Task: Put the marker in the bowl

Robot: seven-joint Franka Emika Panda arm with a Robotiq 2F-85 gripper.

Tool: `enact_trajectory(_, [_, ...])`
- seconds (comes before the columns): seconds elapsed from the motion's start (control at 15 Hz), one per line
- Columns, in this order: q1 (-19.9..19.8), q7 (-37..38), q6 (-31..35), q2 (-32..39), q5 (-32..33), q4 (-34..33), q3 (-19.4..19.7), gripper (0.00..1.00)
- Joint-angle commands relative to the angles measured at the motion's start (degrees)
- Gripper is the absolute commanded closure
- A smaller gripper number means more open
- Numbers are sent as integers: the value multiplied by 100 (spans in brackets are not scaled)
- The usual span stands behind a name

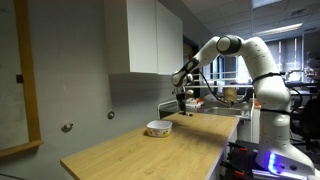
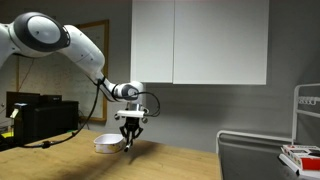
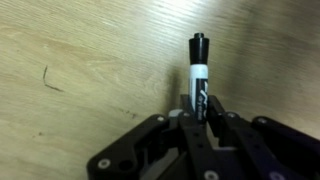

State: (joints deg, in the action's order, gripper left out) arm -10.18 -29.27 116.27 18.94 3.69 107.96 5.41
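Note:
My gripper is to let go of the marker onto the bottom of the white bowl [image 1: 159,127] near the grey wall. The marker is now held over the wooden table.
My gripper [image 3: 198,112] is shut on the marker [image 3: 197,70], a short dark pen with a white label band and black cap that sticks out from between the fingers over the wooden table. In both exterior views the gripper [image 1: 181,100] [image 2: 129,142] hangs above the tabletop. The white bowl [image 1: 158,128] sits on the table a short way from the gripper; it also shows in an exterior view [image 2: 106,143], just beside the gripper. The bowl is out of the wrist view.
The light wooden table [image 1: 140,150] runs along a grey wall. A white cabinet [image 1: 145,35] hangs above it. A metal sink counter [image 1: 205,125] adjoins the table's far end. A white wire rack [image 2: 305,125] with items stands at one side.

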Motion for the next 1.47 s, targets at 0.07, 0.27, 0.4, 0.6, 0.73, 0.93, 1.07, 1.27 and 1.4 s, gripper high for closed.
enact_trajectory(0.07, [274, 1352, 49, -1141, -326, 321, -130, 95])
enact_trajectory(0.27, [588, 2559, 261, -1474, -186, 230, -204, 95])
enact_trajectory(0.4, [809, 3355, 403, -1552, 55, 175, -303, 95])
enact_trajectory(0.6, [1112, 4337, 492, -1479, 514, 93, -496, 95])
enact_trajectory(0.73, [1285, 4869, 490, -1333, 864, 12, -598, 95])
enact_trajectory(0.93, [1466, 5344, 315, -952, 1194, -200, -663, 95])
enact_trajectory(1.07, [1542, 5461, 231, -684, 1213, -321, -650, 95])
enact_trajectory(1.27, [1565, 5411, 141, -221, 1054, -549, -590, 95])
enact_trajectory(1.4, [1558, 5350, 65, 43, 932, -713, -552, 95])
